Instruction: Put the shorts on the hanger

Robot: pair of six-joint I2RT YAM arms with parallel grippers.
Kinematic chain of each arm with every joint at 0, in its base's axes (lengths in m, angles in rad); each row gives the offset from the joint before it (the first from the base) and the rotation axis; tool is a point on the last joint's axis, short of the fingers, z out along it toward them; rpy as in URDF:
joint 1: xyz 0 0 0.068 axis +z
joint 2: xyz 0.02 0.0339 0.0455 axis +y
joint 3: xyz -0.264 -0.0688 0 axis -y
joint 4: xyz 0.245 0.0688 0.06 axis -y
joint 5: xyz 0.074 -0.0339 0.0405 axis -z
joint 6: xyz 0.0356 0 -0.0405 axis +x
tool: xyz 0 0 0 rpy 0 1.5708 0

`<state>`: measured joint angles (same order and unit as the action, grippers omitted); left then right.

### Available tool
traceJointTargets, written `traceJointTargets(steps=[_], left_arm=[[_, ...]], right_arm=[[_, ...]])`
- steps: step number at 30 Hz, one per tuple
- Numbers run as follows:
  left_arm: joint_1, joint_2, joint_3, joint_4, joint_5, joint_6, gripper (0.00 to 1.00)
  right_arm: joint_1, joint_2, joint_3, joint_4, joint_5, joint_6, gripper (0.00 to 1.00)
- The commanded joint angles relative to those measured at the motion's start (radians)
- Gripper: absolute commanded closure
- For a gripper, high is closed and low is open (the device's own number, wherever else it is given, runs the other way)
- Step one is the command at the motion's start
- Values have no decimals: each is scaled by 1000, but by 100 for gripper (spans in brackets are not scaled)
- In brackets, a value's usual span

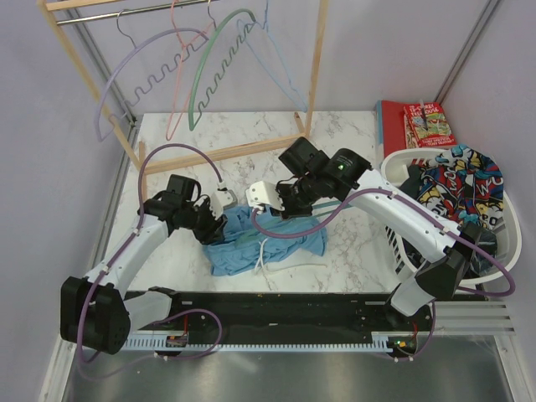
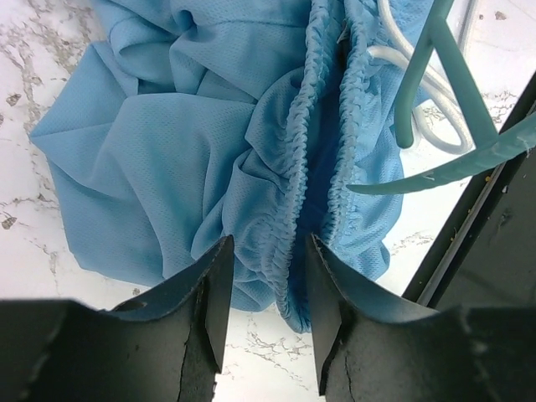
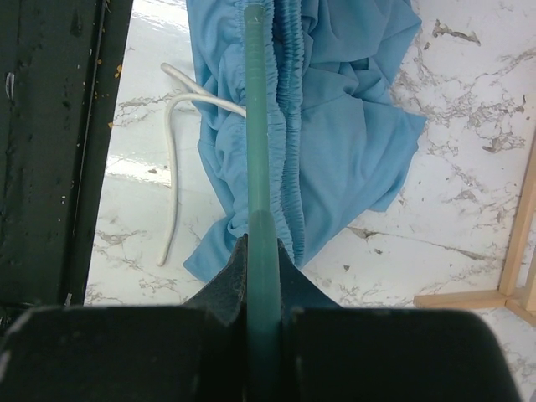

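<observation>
My left gripper is to pinch the waistband's far edge (image 2: 280,255) to widen the waistband's opening before the hanger enters, because the teal hanger's end lies across the waistband's near edge.
The light blue shorts (image 1: 264,241) lie crumpled on the marble table between both arms, with the white drawstring (image 1: 289,266) trailing toward the near edge. My right gripper (image 3: 264,251) is shut on an arm of the teal hanger (image 3: 258,126), which reaches out over the elastic waistband (image 3: 289,100). My left gripper (image 2: 268,268) is open, and a fold of the shorts' waistband (image 2: 293,209) sits between its fingertips, touching the right finger. The hanger (image 2: 456,100) shows at the upper right of the left wrist view, over the drawstring (image 2: 423,79). In the top view the hanger is partly hidden by the right gripper (image 1: 289,205).
A wooden rack (image 1: 226,153) stands at the back with a green wavy hanger (image 1: 205,75) and thin wire hangers. A white laundry basket (image 1: 502,243) holding dark cartoon-print clothes (image 1: 456,180) is on the right, with red books (image 1: 423,124) behind it. A black rail (image 1: 285,306) runs along the near edge.
</observation>
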<state>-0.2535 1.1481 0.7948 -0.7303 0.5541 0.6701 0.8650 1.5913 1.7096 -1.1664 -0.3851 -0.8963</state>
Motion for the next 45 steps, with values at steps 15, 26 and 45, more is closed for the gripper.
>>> traceJointTargets(steps=[15,26,45], left_arm=[[2,-27,20,-47,33,52,84],[2,-8,24,-50,33,49,95],[-13,30,12,-52,13,77,75]], right_arm=[[-21,45,91,83,-32,-49,100],[-21,22,41,42,-72,-87,100],[-21,59,42,-1,-89,-119,100]])
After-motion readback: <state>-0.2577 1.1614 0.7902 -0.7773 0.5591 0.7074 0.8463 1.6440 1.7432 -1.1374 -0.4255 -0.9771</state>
